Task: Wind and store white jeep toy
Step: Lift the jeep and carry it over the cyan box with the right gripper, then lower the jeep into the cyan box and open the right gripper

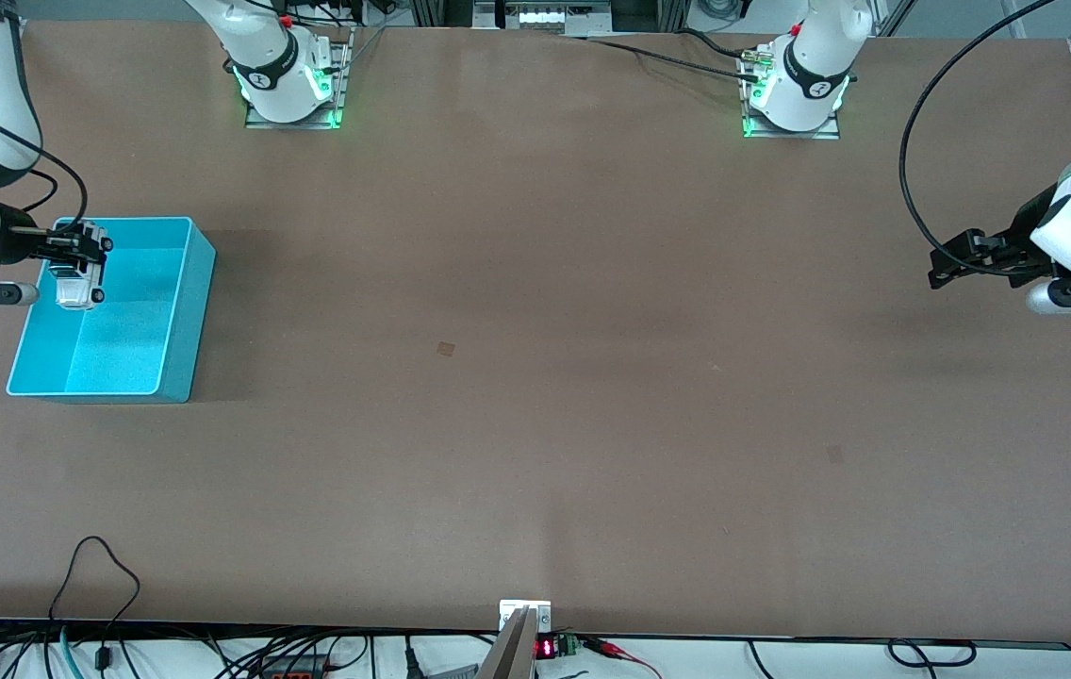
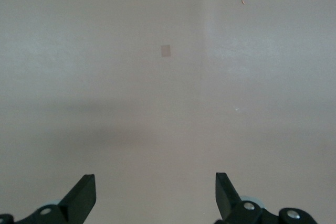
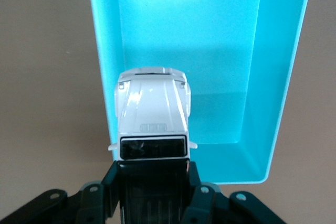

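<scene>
I will use my right gripper to set the white jeep toy, now held above the bin's edge, down on the turquoise bin's bottom, midway (image 1: 140, 315) (image 3: 182, 103) between the bin's long sides.
The white jeep toy (image 1: 80, 281) is a small boxy white car with a black roof. My right gripper (image 1: 81, 248) is shut on it and holds it over the turquoise bin (image 1: 179, 321), above the bin's edge at the right arm's end of the table. In the right wrist view the jeep (image 3: 152, 111) points toward the bin's inside (image 3: 273, 93), with my fingers (image 3: 197, 179) clamped on its black roof. My left gripper (image 1: 955, 259) is open and empty, held above bare table at the left arm's end. Its fingertips (image 2: 228, 192) show over brown tabletop.
The brown table (image 1: 535, 377) spreads wide between the two arms. A small pale patch (image 1: 446, 349) marks its middle. Cables and a small display (image 1: 545, 648) lie along the table's edge nearest the front camera. The arm bases (image 1: 290, 85) stand along the farthest edge.
</scene>
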`<state>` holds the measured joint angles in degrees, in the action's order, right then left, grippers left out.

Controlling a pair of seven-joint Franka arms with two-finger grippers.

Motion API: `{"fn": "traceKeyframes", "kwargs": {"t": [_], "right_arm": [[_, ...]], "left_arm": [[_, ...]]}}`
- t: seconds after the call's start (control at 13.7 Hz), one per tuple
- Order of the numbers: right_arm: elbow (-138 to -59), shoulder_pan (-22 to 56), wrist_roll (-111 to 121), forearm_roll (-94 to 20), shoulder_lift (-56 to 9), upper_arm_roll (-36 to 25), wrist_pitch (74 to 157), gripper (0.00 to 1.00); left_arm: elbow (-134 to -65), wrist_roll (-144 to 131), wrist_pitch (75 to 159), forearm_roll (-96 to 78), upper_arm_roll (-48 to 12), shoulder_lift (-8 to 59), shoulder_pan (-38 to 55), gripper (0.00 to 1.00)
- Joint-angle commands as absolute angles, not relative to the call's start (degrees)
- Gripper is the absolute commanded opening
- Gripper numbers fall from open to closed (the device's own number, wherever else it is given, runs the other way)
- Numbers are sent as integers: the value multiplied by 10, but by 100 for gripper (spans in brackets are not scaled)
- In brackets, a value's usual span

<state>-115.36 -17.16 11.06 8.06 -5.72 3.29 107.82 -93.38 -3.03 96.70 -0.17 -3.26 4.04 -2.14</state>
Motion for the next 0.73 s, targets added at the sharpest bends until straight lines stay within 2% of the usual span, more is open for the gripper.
{"fn": "traceKeyframes", "kwargs": {"t": [0.0, 0.66], "right_arm": [[-1158, -196, 127, 115, -83, 47, 1109, 0], [-1179, -228, 157, 142, -163, 47, 1215, 0]], "left_arm": [[-942, -33, 973, -14, -32, 30, -23, 100], [-941, -33, 973, -12, -31, 30, -25, 100]]}}
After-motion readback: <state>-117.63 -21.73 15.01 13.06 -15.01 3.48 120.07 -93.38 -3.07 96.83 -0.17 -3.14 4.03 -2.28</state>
